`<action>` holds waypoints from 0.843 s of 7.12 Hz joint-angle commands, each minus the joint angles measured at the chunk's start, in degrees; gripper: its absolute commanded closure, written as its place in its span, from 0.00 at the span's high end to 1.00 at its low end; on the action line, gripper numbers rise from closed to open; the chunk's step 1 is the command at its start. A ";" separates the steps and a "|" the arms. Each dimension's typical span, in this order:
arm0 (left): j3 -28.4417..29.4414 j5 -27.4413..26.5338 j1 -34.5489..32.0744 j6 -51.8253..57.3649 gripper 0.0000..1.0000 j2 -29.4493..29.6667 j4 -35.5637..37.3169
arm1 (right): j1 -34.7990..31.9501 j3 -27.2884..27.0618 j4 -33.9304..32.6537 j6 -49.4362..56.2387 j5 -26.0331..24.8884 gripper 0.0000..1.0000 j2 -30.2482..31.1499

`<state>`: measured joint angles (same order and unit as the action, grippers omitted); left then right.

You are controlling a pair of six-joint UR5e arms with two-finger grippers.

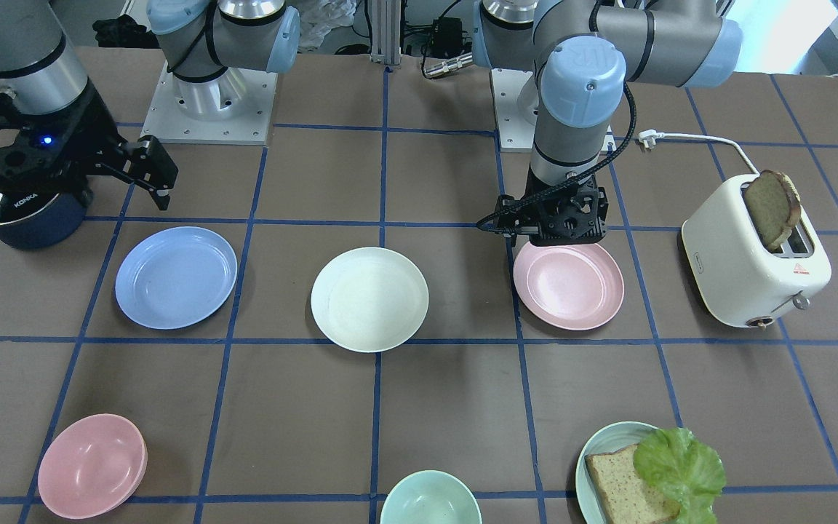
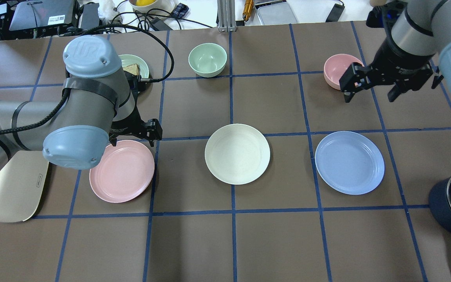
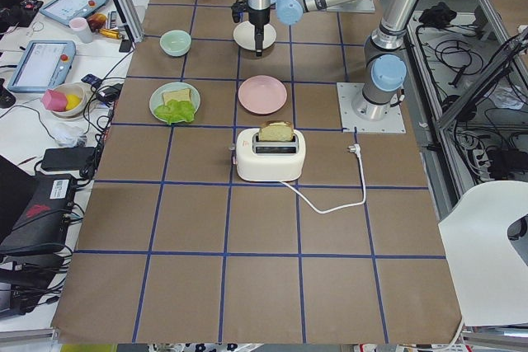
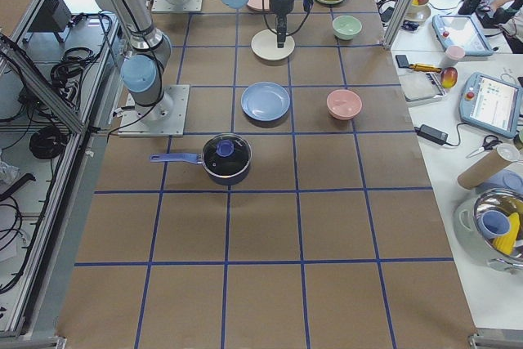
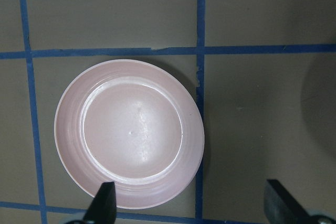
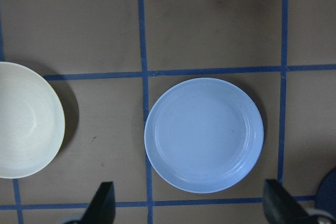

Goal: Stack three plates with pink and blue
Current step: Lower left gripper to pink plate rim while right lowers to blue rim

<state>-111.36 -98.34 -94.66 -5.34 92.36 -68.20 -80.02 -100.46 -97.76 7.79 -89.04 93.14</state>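
Note:
I will next move my left gripper to the pink plate's rim (image 1: 516, 289) (image 5: 203, 129), on the side facing the cream-white plate, and close it there.
Three plates lie apart in a row on the brown table. The pale pink plate (image 1: 568, 285) (image 2: 121, 171) (image 5: 129, 134) is on the robot's left. The cream-white plate (image 1: 369, 298) (image 2: 237, 153) (image 6: 23, 119) is in the middle. The pale blue plate (image 1: 175, 276) (image 2: 349, 162) (image 6: 203, 135) is on the robot's right. My left gripper (image 2: 133, 137) (image 5: 191, 200) is open and empty, pointing down high above the pink plate's right rim. My right gripper (image 2: 370, 92) (image 6: 189, 200) is open and empty, high above the blue plate.
A white toaster (image 1: 753, 255) holding a bread slice stands left of the pink plate. A dark pot (image 1: 19, 211) sits at the right edge. A pink bowl (image 2: 337, 70), a mint bowl (image 2: 207, 59) and a teal plate (image 1: 608, 444) with bread and lettuce line the far side.

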 commanded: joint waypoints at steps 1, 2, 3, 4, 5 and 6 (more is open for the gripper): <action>-1.66 0.08 0.00 -1.51 1.00 0.54 0.35 | 10.01 -9.17 -5.65 6.69 0.71 1.00 0.11; -2.89 0.34 0.00 -2.91 1.00 0.63 0.70 | 13.54 -14.19 -8.91 7.33 1.67 1.00 0.11; -3.95 1.65 0.00 -3.18 0.98 0.63 1.57 | 15.75 -17.28 -12.08 11.42 2.20 1.00 -0.06; -4.83 1.92 0.00 -3.10 0.93 0.72 2.28 | 16.65 -18.62 -14.54 15.64 2.30 1.00 -0.41; -5.71 1.84 0.00 -3.01 0.87 1.07 2.98 | 16.65 -18.72 -17.18 18.38 2.30 1.00 -2.77; -6.93 1.75 0.00 -3.01 0.83 1.33 4.38 | 16.83 -18.20 -17.90 18.75 2.30 1.00 -7.49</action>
<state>-116.99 -96.59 -94.66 -8.36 93.38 -65.16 -63.56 -118.67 -113.89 24.81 -86.79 89.90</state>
